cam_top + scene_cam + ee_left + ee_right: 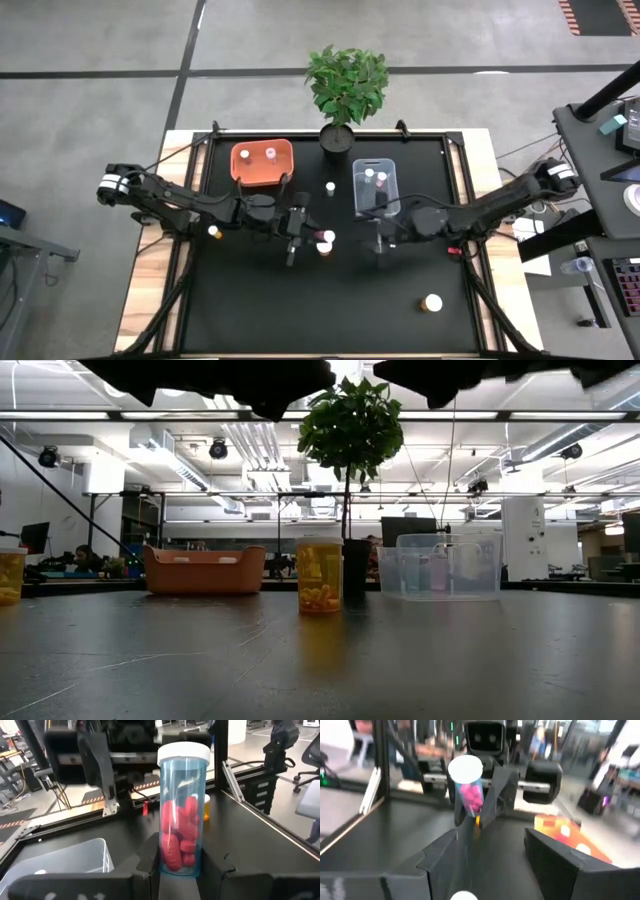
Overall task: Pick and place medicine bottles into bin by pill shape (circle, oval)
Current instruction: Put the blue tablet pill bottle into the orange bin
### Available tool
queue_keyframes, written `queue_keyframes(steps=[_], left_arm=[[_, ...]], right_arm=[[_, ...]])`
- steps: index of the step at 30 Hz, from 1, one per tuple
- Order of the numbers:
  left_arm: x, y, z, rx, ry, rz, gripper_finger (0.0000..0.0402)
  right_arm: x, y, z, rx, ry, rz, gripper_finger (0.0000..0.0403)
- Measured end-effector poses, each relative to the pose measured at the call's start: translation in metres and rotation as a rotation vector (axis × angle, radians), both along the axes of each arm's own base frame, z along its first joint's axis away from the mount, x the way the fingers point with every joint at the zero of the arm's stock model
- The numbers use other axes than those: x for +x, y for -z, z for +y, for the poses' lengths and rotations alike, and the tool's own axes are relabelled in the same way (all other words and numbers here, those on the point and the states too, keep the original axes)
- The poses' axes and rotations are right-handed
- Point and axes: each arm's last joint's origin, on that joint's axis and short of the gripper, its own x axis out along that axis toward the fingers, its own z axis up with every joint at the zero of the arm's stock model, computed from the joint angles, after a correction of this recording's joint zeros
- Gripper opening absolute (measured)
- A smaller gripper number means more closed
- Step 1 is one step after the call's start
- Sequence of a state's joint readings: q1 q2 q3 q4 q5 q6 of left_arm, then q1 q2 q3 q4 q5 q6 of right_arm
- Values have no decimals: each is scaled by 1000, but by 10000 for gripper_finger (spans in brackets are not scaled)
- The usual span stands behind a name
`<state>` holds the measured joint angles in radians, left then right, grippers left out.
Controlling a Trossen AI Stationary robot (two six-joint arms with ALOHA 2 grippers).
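Note:
The left gripper is low on the blue bottle's body, so the robot's right gripper needs to take the blue bottle to let the left gripper grasp closer to its cap [184, 753].
My left gripper [310, 235] is shut on a clear blue bottle [182, 810] with a white cap and red oval pills, held above the table's middle. It also shows in the right wrist view [468, 790]. My right gripper [380, 240] is open and empty, just right of the left one and facing it. An amber bottle [324, 249] with yellow pills stands on its base on the table below the held bottle, and it also shows in the low view [320, 575]. The orange bin [262, 162] and the clear bin [376, 185] each hold two bottles. My left gripper pinches the lower part of the blue bottle's body [170, 862] between its two fingers [147, 857]. The fingers come about level from the table's left. The bottle stands upright in the hold, cap up. It is lifted clear of the table, since the low view shows nothing hanging down.
Loose bottles stand at the far middle [330, 187], by the left arm [213, 232] and near the front right [432, 302]. A potted plant [345, 90] stands at the far edge between the bins. The black mat's front half [300, 310] is mostly bare.

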<state>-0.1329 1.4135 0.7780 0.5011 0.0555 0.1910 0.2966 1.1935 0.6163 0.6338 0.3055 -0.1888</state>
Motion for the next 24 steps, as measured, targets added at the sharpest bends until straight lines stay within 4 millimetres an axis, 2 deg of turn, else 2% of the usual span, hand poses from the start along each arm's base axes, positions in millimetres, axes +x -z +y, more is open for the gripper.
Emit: queue_keyframes(steps=[5, 9, 17, 24], left_arm=[[1, 1, 0, -1, 0, -9, 68], [6, 7, 0, 1, -10, -2, 69], [11, 11, 0, -3, -12, -28, 79], [12, 10, 0, -5, -13, -37, 81]], right_arm=[[-2, 24, 0, -12, -8, -192, 221], [9, 32, 3, -13, -14, -278, 221], [42, 40, 12, -26, -8, -260, 221], [53, 40, 13, -40, 4, -265, 214]])
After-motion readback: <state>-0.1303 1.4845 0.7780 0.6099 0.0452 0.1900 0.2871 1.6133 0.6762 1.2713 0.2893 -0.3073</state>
